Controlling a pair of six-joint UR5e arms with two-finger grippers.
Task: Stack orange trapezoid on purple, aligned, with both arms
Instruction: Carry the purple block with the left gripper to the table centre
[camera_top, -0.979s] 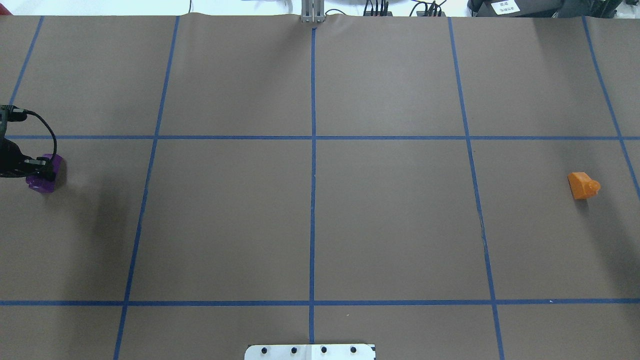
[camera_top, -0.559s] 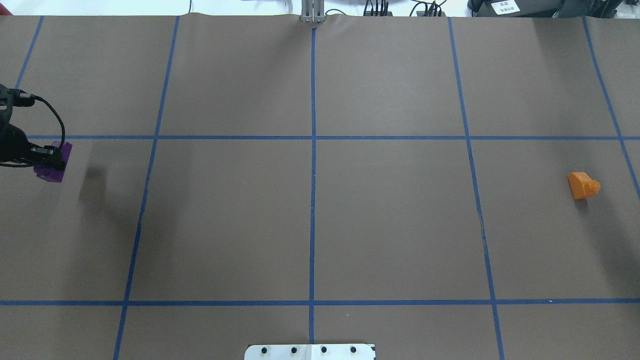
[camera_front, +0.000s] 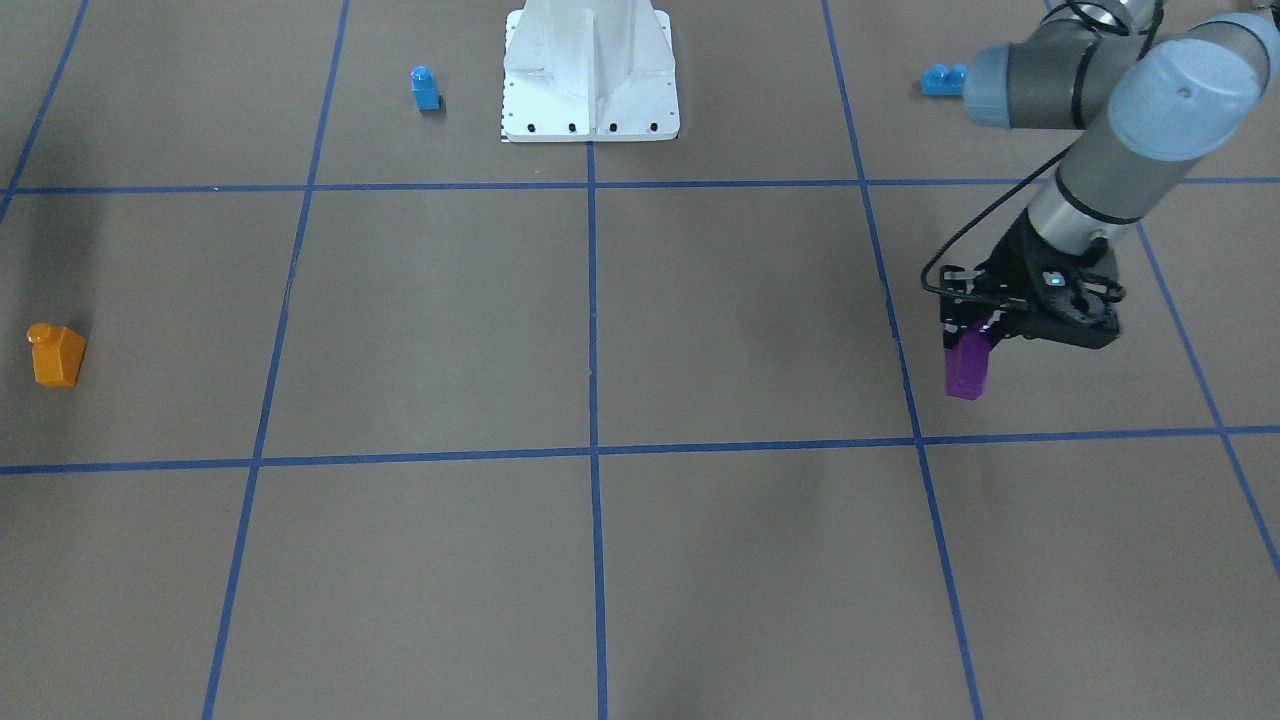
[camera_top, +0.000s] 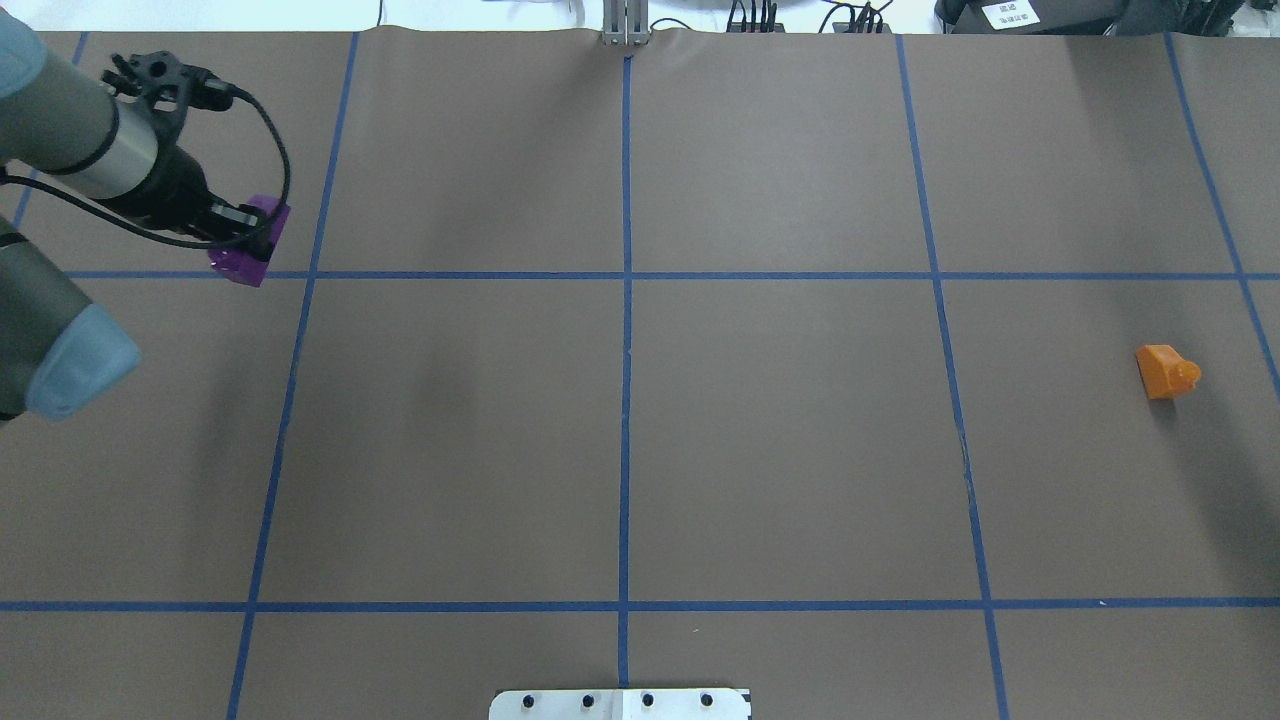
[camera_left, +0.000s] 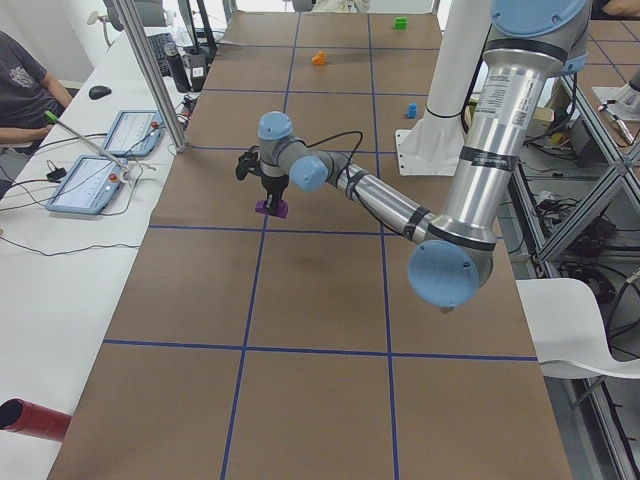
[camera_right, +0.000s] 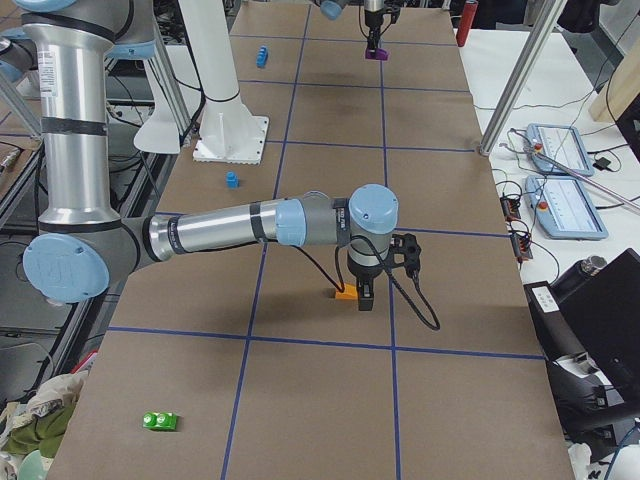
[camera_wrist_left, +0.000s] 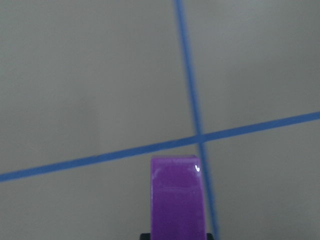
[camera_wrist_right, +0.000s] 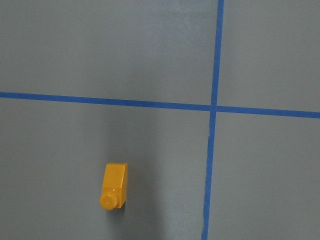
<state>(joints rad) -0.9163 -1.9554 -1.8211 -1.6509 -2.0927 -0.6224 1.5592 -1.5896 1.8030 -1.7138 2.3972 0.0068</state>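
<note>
The robot's left gripper will set the purple brick, now held above the table, down next to the middle tape crossing (camera_front: 582, 385), on the crossing's side toward the white robot base.
The purple brick (camera_top: 238, 263) hangs in my left gripper (camera_top: 246, 240), which is shut on it and holds it above the table near a tape crossing. It also shows in the front view (camera_front: 966, 372), the left view (camera_left: 270, 208) and the left wrist view (camera_wrist_left: 177, 197). The orange trapezoid (camera_top: 1165, 371) stands upright, alone, at the table's far right, stud pointing up. It also shows in the right wrist view (camera_wrist_right: 115, 185). My right gripper (camera_right: 365, 297) shows only in the exterior right view, above the orange trapezoid (camera_right: 343, 294). I cannot tell whether it is open.
A small blue brick (camera_front: 425, 88) and a long blue brick (camera_front: 940, 80) lie near the white robot base (camera_front: 590, 75). A green brick (camera_right: 160, 421) lies at the table's right end. Operator tablets (camera_left: 105, 160) sit on the side bench.
My left gripper has carried the purple brick up off the table, farther from the robot and toward the middle. More of the left arm now shows. The orange trapezoid has not moved.
</note>
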